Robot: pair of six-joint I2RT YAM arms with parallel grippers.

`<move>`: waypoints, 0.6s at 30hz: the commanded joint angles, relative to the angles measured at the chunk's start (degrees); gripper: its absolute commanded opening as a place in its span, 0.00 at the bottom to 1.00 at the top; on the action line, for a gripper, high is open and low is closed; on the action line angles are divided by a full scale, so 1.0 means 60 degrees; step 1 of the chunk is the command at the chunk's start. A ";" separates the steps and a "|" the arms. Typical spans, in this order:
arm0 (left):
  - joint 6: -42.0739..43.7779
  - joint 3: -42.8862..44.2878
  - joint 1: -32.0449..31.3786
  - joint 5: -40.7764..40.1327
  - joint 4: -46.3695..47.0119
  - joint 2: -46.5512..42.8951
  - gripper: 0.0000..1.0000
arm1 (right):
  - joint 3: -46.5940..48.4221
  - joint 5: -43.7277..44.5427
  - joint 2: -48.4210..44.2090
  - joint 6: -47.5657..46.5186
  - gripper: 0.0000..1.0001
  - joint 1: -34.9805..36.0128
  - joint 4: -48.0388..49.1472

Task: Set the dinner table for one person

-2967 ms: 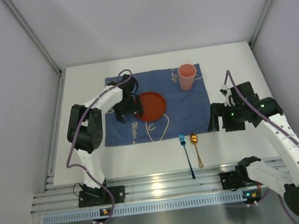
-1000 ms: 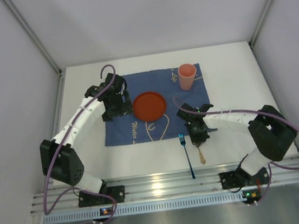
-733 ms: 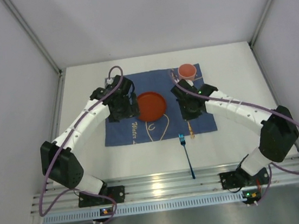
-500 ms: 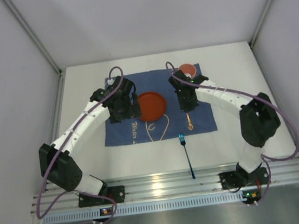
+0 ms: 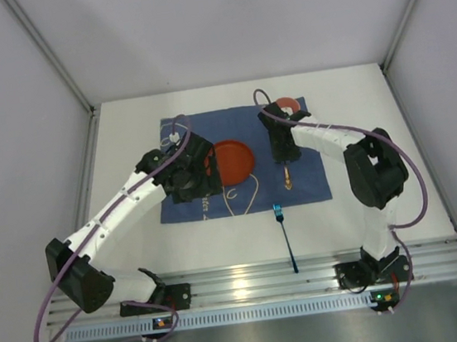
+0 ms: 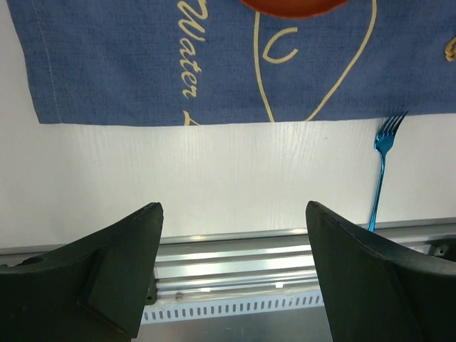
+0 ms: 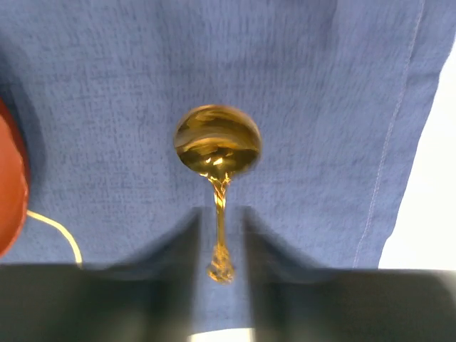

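The blue fork is next for my left gripper, which should go to it and close on the top of its handle (image 5: 283,224) (image 6: 382,161), just behind the fork's head.
The gold spoon (image 7: 217,146) lies flat on the blue cloth (image 5: 247,187), right of the red plate (image 5: 229,159), its bowl toward the far edge. My right gripper (image 7: 219,214) straddles the spoon's handle with the jaws slightly apart and cloth showing on both sides of it. In the top view, that right gripper (image 5: 285,157) stands just in front of the pink cup (image 5: 288,105), partly hiding it. My left gripper (image 6: 231,214) is wide open and empty over the cloth's left part, left of the plate. The blue fork (image 5: 284,233) lies on the bare white dinner table (image 5: 356,122).
The ribbed aluminium rail (image 5: 242,284) runs along the near edge with both arm bases on it. Grey walls close the table in at the back and on both sides. The fork (image 6: 380,171) points its tines at the cloth's near hem.
My right gripper brought the gold spoon from the bare table beside the fork onto the cloth, and its jaws have parted. The left arm swung slightly right and nearer, staying open.
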 commanded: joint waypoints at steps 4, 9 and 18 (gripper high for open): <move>-0.0715 0.0079 -0.0953 -0.0076 -0.0032 0.0359 0.87 | -0.0453 0.0550 -0.1521 0.0099 0.74 -0.0052 0.0204; -0.1287 0.0240 -0.2082 -0.0164 0.0553 0.1296 0.86 | -0.1962 0.0492 -0.4199 0.0450 0.81 -0.0052 -0.0264; -0.2620 0.0987 -0.4178 -0.0180 0.1623 0.3947 0.85 | -0.2815 -0.0079 -0.9167 0.1080 0.82 -0.0052 -0.2988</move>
